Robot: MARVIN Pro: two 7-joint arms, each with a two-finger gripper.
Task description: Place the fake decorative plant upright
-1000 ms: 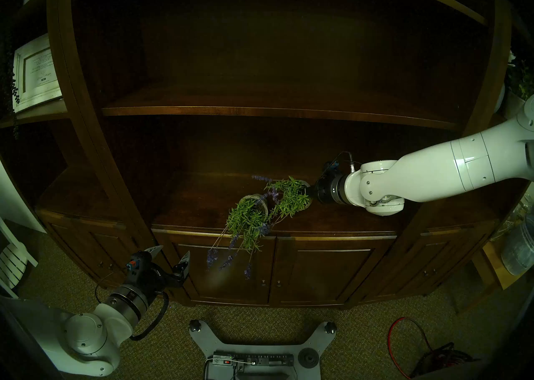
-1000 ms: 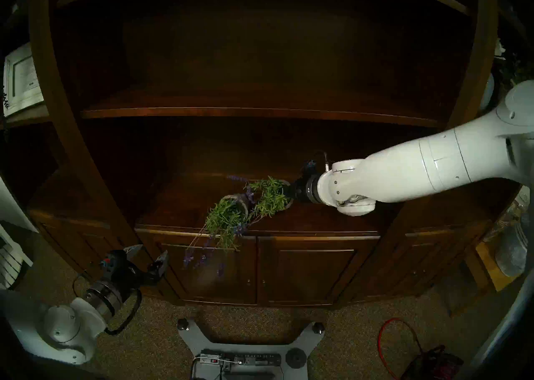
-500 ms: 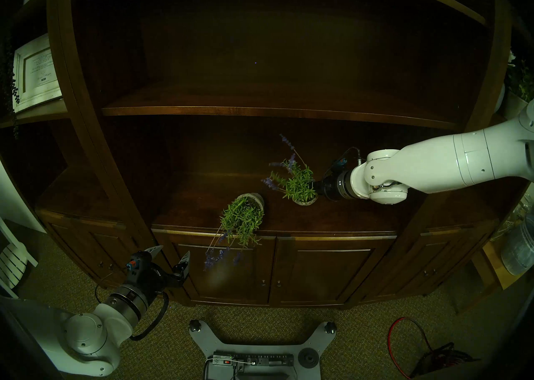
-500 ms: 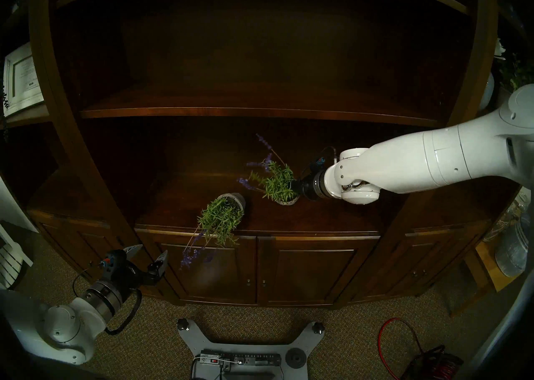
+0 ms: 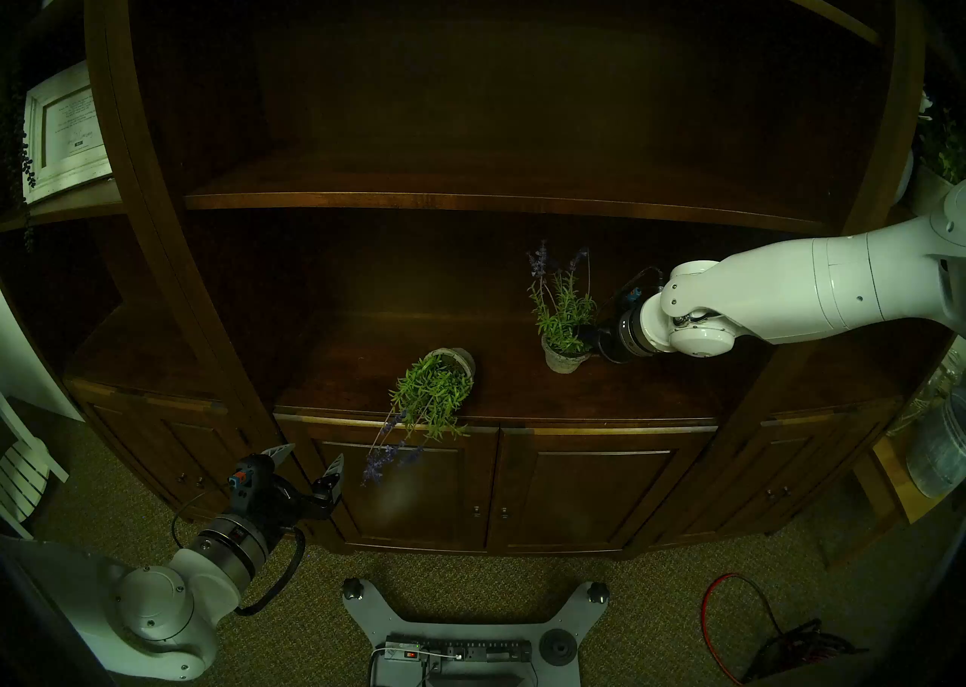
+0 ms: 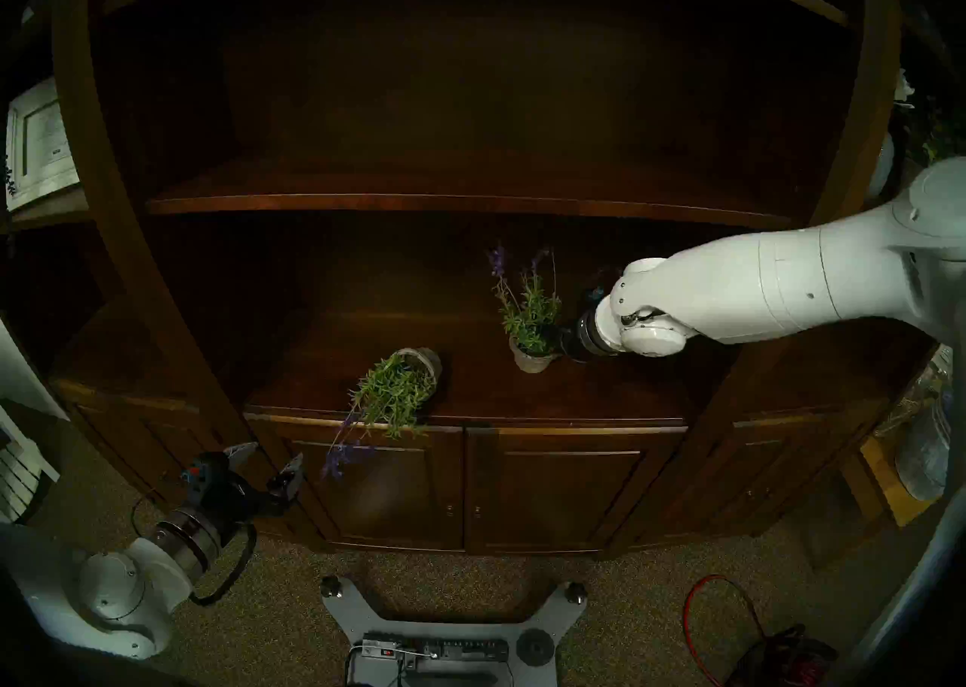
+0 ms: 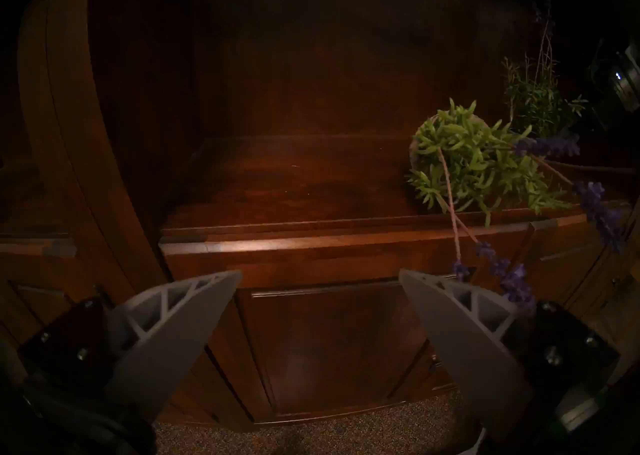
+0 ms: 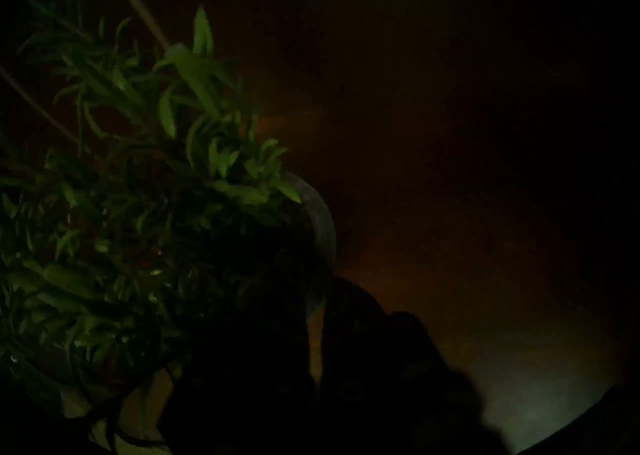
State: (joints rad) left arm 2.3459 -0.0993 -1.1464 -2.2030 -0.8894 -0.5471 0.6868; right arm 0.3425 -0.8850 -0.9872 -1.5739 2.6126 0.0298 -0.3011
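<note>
The grey pot is tipping back in my right gripper, so I should open that gripper to let the pot settle on its base, then grip the pot's rim (image 8: 322, 219).
A fake decorative plant (image 5: 560, 312) with green sprigs and purple flowers stands upright in a grey pot (image 5: 564, 361) on the dark wooden shelf (image 5: 627, 393). I cannot tell whether the pot's base touches the wood. My right gripper (image 5: 588, 338) reaches in from the right and is shut on the pot's rim (image 8: 320, 232). In the dark right wrist view its fingers (image 8: 346, 340) show only as silhouettes. A second fake plant (image 5: 434, 393) lies on its side to the left, and its purple flowers (image 5: 384, 453) hang over the shelf's front edge. My left gripper (image 5: 308, 456) hovers open and empty below that edge.
The shelf board above (image 5: 470, 200) and the curved side posts (image 5: 209, 304) bound the bay. Cabinet doors (image 5: 601, 498) close the front below. A framed picture (image 5: 65, 132) stands at the far left, a clear jar (image 5: 935, 451) at the far right. My base (image 5: 460, 633) and a red cable (image 5: 732, 618) lie on the carpet.
My right gripper swung its plant from lying tangled with the other one to upright, moving it right and back. The freed second plant settled slightly left. My left arm stayed still.
</note>
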